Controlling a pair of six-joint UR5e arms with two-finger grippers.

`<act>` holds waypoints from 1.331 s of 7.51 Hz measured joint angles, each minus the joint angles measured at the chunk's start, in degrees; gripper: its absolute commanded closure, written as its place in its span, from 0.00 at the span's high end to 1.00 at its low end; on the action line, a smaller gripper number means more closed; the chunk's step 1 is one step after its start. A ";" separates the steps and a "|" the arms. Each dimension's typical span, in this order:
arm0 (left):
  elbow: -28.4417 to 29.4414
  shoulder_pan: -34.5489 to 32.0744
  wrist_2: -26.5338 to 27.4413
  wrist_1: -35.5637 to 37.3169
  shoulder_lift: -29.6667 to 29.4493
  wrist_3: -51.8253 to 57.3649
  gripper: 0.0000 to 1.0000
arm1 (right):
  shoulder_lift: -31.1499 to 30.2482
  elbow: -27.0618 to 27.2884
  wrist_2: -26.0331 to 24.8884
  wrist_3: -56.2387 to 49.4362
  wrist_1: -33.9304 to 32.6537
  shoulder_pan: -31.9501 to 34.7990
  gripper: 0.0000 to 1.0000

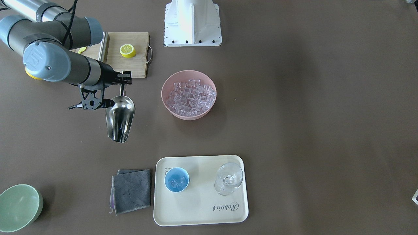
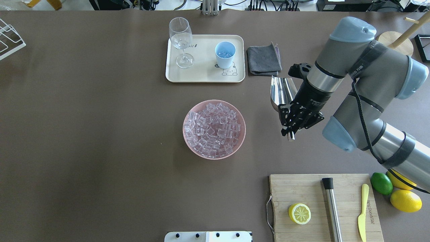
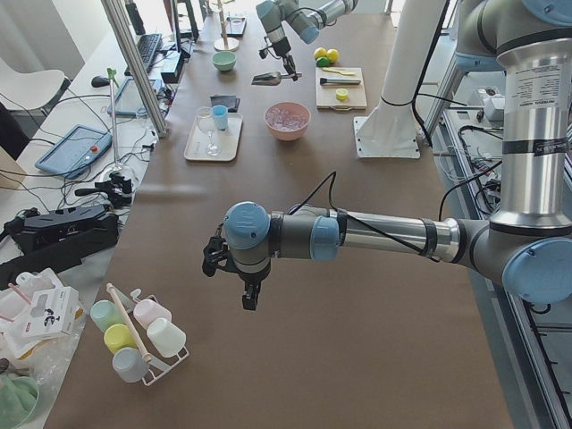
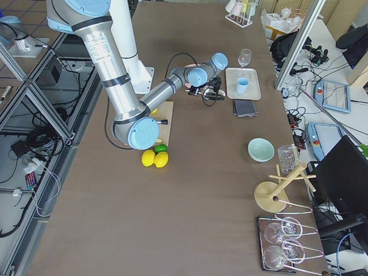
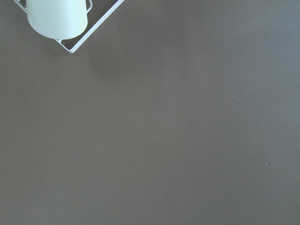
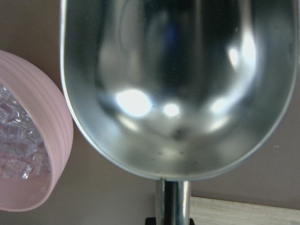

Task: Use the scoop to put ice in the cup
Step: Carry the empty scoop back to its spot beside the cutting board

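Note:
The steel scoop, held above the table between board and tray, will go down from my right gripper onto the table just off the cutting board's edge [image 1: 102,107] facing the cloth.
My right gripper [image 1: 123,80] is shut on the thin rod handle of the steel scoop [image 1: 120,118], held above the table between the cutting board and the tray. The scoop [image 2: 280,92] points toward the tray, and its trough [image 6: 178,84] is empty. The ice [image 1: 191,97] fills a pink bowl [image 1: 162,93] to the scoop's side. The light-blue cup [image 1: 176,179] stands on the tray with a few cubes in it. My left gripper [image 3: 250,299] hangs over bare table far from all this; I cannot tell whether it is open or shut.
A cream tray [image 1: 202,209] also carries a clear stemmed glass [image 1: 228,179]. A grey cloth [image 1: 131,191] lies beside it, and a green bowl [image 1: 18,209] stands further off. The cutting board [image 2: 312,191] holds a lemon half [image 2: 299,213], a steel cylinder [image 2: 332,208] and a knife [image 2: 362,211].

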 measured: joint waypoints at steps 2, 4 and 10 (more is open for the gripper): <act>-0.90 -0.26 2.01 1.64 0.26 0.20 0.98 | -3.96 1.45 -0.70 -0.36 0.00 -2.27 0.00; -1.47 -0.43 2.53 2.32 0.52 0.28 0.98 | -6.41 1.73 -3.91 -0.68 0.04 -3.70 0.00; -1.50 -0.39 2.60 2.74 0.44 0.30 0.98 | -11.78 3.20 -10.81 -1.11 0.26 -6.91 0.00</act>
